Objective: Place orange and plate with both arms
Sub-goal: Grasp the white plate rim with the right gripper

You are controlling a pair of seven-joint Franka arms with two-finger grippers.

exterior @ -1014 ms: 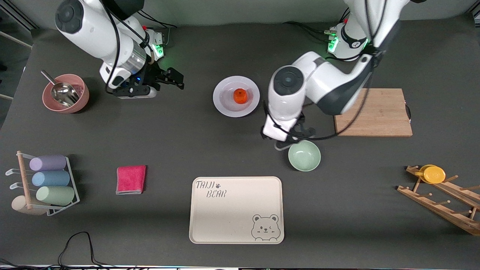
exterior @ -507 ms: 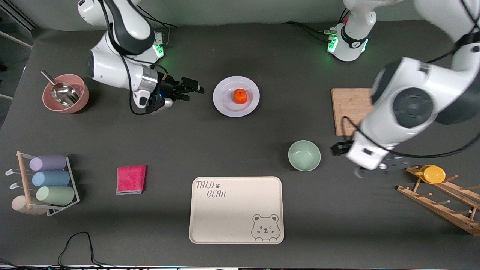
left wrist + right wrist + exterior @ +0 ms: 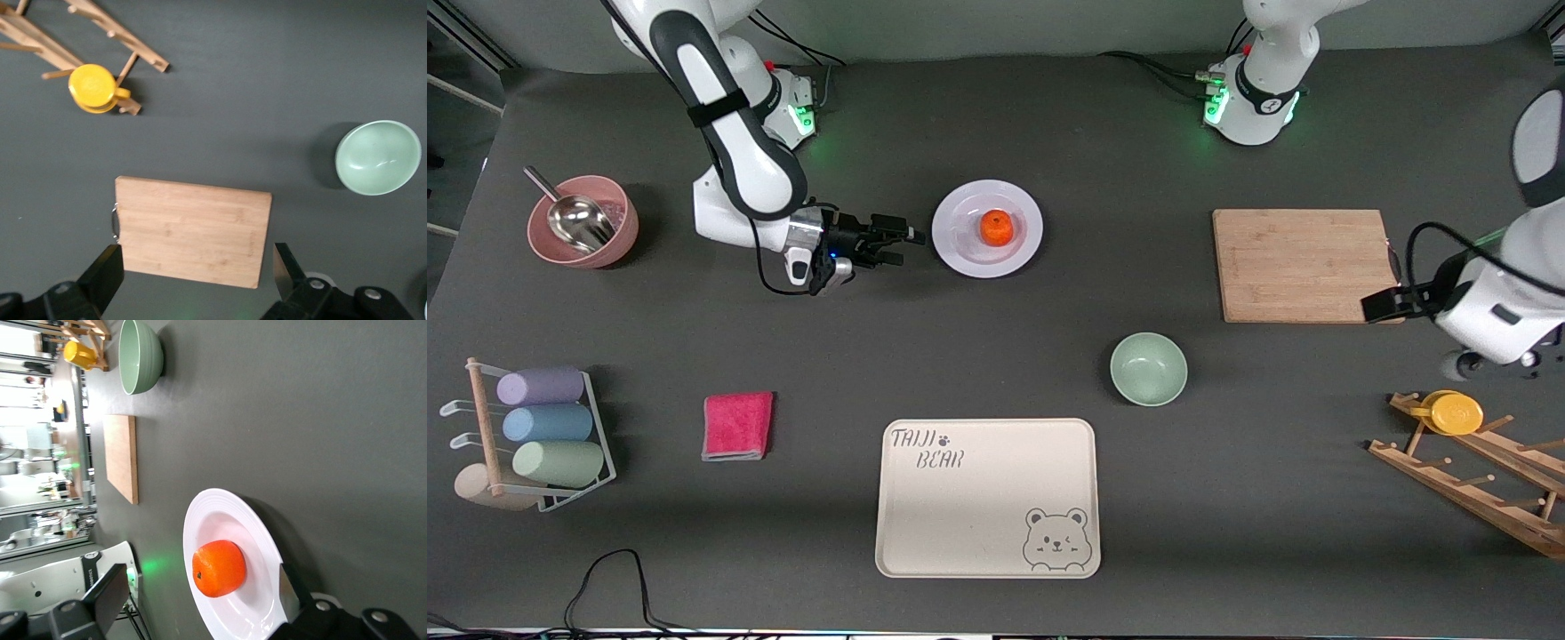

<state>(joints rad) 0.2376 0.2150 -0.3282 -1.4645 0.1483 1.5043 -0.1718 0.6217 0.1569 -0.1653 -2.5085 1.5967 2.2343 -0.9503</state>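
Note:
Next, my right gripper closes on the plate's rim [image 3: 935, 229] [image 3: 279, 610], on the side that faces that gripper, to carry the plate with the orange still on it.
The orange [image 3: 996, 228] lies in the middle of the pale plate [image 3: 964, 253], which sits on the dark table between the two bases. My right gripper [image 3: 905, 241] is open, low over the table, right beside the plate's rim on the side toward the right arm's end. In the right wrist view the orange [image 3: 219, 568] and plate [image 3: 217, 513] lie just ahead of the open right gripper [image 3: 200, 587]. My left gripper [image 3: 1382, 306] is open and empty over the corner of the wooden cutting board [image 3: 1303, 265]. The left wrist view shows the board [image 3: 193, 230] below the open left gripper [image 3: 195, 275].
A mint-green bowl [image 3: 1148, 368] sits nearer the camera than the plate. The cream bear tray [image 3: 987, 542] lies at the front. A pink bowl with a scoop [image 3: 583, 222], a red cloth [image 3: 737, 425], a cup rack [image 3: 534, 436] and a wooden rack with a yellow cup [image 3: 1454, 413] stand around.
My left arm has swung away from the mint-green bowl toward its own end of the table, to the cutting board's corner. My right gripper has moved in beside the plate's rim.

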